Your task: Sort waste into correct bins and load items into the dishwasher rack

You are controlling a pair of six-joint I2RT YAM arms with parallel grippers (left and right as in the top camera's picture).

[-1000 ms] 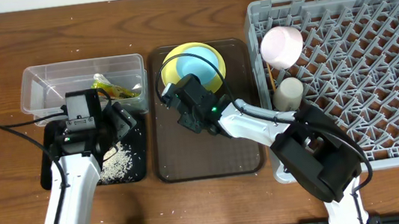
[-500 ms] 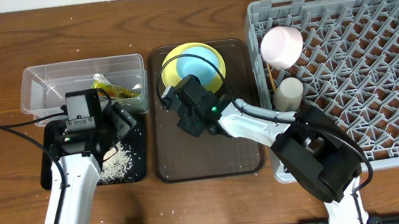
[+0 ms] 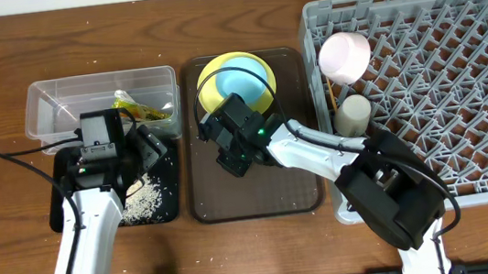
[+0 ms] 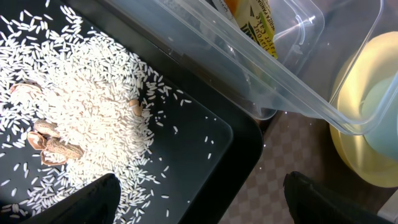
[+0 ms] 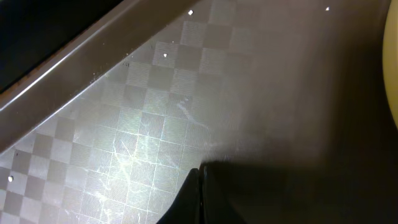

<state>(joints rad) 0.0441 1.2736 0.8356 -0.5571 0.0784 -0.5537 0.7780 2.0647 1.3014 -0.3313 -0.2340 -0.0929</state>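
Next, my right gripper pulls the yellow plate closer by the plate's rim [image 3: 207, 106] before it takes the light blue bowl, because the plate sits far back on the serving tray.
My left gripper [image 3: 148, 151] is open and empty over the black tray [image 3: 61, 211], which holds the pale rice grains [image 3: 143, 200]; they lie in the left part of the left wrist view [image 4: 81, 106]. The clear tub [image 3: 46, 97] holds the green-and-orange wrapper [image 3: 141, 109]. The yellow plate [image 3: 208, 81] with the light blue bowl [image 3: 243, 83] sits at the back of the brown serving tray. My right gripper [image 3: 226, 155] is shut and empty just above that tray [image 5: 200, 193]. The rack [image 3: 459, 85] holds the white bowl [image 3: 344, 56], white cup [image 3: 352, 115] and chopsticks [image 3: 332, 90]. The tissue is out of view.
The brown serving tray [image 3: 260, 195] lies between the black tray and the rack; its raised left rim [image 5: 74, 71] is close to my right fingers. A few brown shell-like scraps [image 4: 53, 146] lie among the rice.
My right gripper has moved a little toward the front of the brown tray, away from the yellow plate. The left arm has not moved.
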